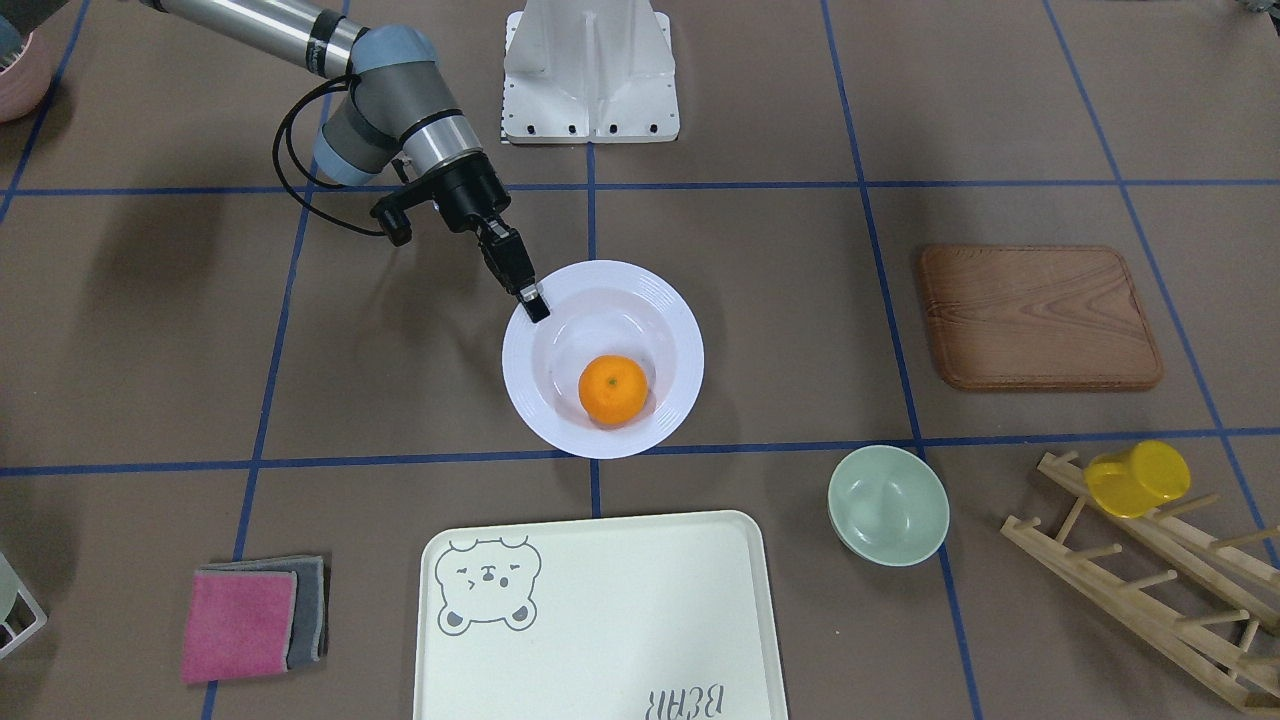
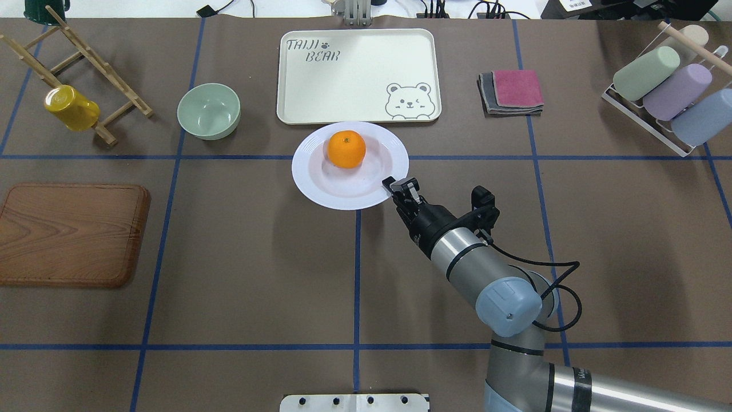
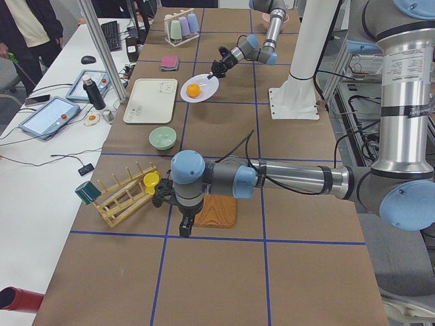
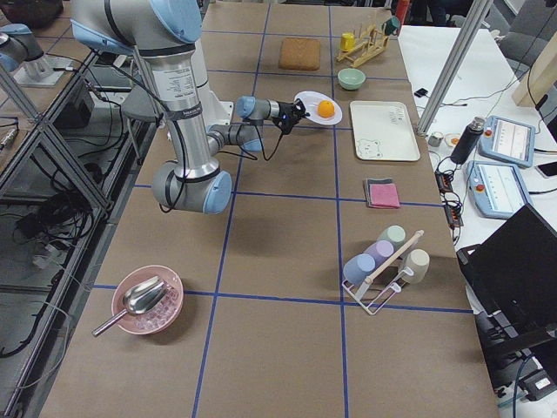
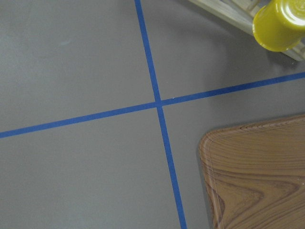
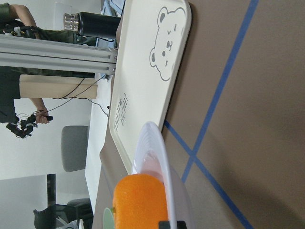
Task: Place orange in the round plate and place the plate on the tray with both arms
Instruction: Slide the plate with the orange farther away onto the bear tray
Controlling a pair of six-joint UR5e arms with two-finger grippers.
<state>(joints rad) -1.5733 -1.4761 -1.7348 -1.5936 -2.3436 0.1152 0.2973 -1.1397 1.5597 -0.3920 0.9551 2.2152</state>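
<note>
I need to set the white round plate down with my right gripper on the cream tray (image 1: pixel 602 642) (image 6: pixel 141 80) between the bear drawing and the lettering.
The orange (image 1: pixel 613 389) lies in the sunken centre of the white round plate (image 1: pixel 560 420), which sits between the table's middle and the cream bear tray (image 1: pixel 600 620). My right gripper (image 1: pixel 535 303) is shut on the plate's rim on the robot's side, also seen in the overhead view as right gripper (image 2: pixel 393 185) at plate (image 2: pixel 320 189). The plate looks slightly raised and tilted. In the right wrist view the orange (image 6: pixel 140 202) fills the bottom, with the tray (image 6: pixel 147 86) beyond. My left gripper (image 3: pixel 184 227) points down beside the wooden board; I cannot tell whether it is open or shut.
A pale green bowl (image 2: pixel 208 110) stands left of the tray, folded cloths (image 2: pixel 512 90) to its right. A wooden board (image 2: pixel 68 234), a wooden rack with a yellow cup (image 2: pixel 71 107) and a rack of pastel cups (image 2: pixel 669 91) line the sides. A person (image 3: pixel 27 27) stands at the far side.
</note>
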